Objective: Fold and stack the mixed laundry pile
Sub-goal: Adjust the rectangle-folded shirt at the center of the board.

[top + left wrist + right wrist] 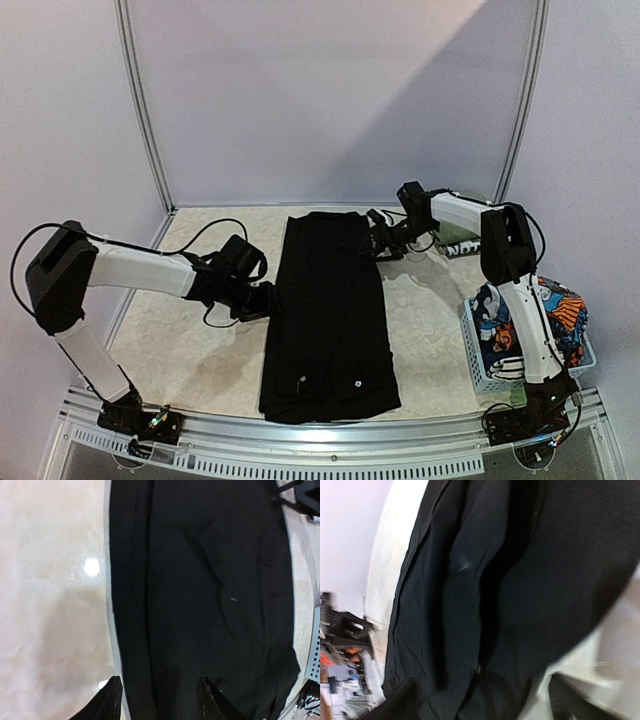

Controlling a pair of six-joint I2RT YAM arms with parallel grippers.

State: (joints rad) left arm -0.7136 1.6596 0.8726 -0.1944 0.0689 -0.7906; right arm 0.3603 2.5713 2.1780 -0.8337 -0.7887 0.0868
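My left gripper will move toward the near end of the black garment and close on the side edge (pixel 265 384) next to the nearest button.
A large plain black garment (pixel 330 320) lies flat and lengthwise down the middle of the table. It fills most of the left wrist view (pixel 200 580) and the right wrist view (pixel 485 580). My left gripper (pixel 268 298) is at the garment's left edge. It is open (pixel 160 700), one finger over bare table and the other over the cloth. My right gripper (pixel 377 245) is at the garment's far right edge. It is also open (pixel 485 702) and its jaws straddle that edge. An orange-blue-white cartoon-print garment (pixel 555 315) sits in the basket.
A pale blue lattice basket (pixel 478 352) stands at the near right beside the right arm's base, and its wall shows in the left wrist view (pixel 316 647). A stack of folded clothes, green on top (pixel 462 246), lies behind the right forearm. Walls close the back and sides.
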